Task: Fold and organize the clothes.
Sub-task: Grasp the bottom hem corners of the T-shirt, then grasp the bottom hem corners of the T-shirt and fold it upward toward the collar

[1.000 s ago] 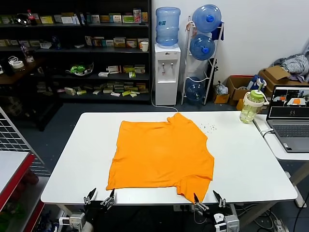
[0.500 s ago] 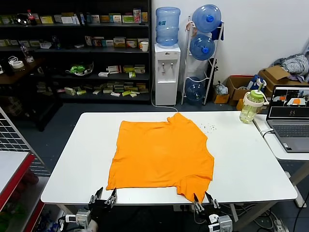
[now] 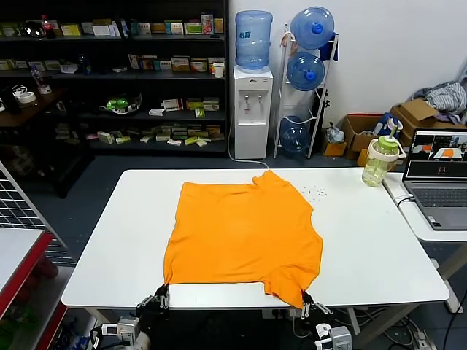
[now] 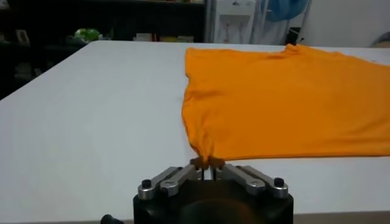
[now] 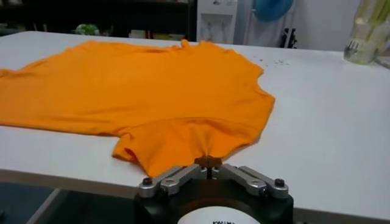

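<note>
The orange T-shirt's gripped corner will go down on the shirt itself, just inside its bottle-side edge (image 3: 302, 231) (image 5: 248, 95), where I should lay it with my right gripper.
The orange T-shirt (image 3: 244, 230) lies spread flat on the white table (image 3: 379, 248), no lettering showing. My left gripper (image 3: 162, 296) is at the table's front edge, shut on the shirt's near left corner; in the left wrist view the gripper (image 4: 207, 163) pinches a small pucker of the orange fabric (image 4: 286, 103). My right gripper (image 3: 303, 300) is at the front edge too, shut on the near right corner of the shirt; in the right wrist view the gripper (image 5: 208, 163) grips the fabric (image 5: 152, 97) at its hem.
A green-lidded bottle (image 3: 381, 160) and an open laptop (image 3: 438, 179) stand at the far right. Shelves, a water dispenser (image 3: 252, 109) and cardboard boxes with a grey cloth heap (image 3: 445, 95) are behind the table. A red-edged rack (image 3: 18, 270) stands at left.
Both grippers shifted slightly inward at the table's front edge and closed from open onto the shirt's near corners. The shirt's front hem has pulled slightly toward them.
</note>
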`<move>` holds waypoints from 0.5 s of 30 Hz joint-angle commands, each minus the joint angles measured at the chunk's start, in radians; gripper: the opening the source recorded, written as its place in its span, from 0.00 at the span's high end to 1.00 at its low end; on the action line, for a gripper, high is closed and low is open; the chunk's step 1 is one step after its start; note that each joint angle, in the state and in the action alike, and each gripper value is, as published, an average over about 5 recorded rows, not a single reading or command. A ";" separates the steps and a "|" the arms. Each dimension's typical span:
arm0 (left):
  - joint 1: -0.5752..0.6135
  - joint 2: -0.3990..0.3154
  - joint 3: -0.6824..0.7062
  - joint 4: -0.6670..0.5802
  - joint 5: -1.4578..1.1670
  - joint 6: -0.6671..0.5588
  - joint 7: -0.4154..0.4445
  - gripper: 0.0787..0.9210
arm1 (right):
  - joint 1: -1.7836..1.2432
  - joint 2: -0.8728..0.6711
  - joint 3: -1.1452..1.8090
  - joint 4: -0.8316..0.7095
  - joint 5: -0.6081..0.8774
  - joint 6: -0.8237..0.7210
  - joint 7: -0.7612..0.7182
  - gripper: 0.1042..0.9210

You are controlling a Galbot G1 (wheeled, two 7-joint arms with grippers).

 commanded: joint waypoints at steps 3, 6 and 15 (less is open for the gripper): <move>0.033 0.012 0.004 -0.062 -0.005 0.000 -0.011 0.98 | -0.095 -0.043 0.009 0.112 0.037 0.006 0.013 0.98; 0.073 0.032 0.006 -0.117 -0.015 0.001 -0.022 0.98 | -0.156 -0.066 0.018 0.167 0.054 0.006 0.026 0.98; 0.186 0.106 -0.010 -0.254 -0.046 0.004 -0.041 0.98 | -0.220 -0.099 0.048 0.258 0.107 0.006 0.044 0.98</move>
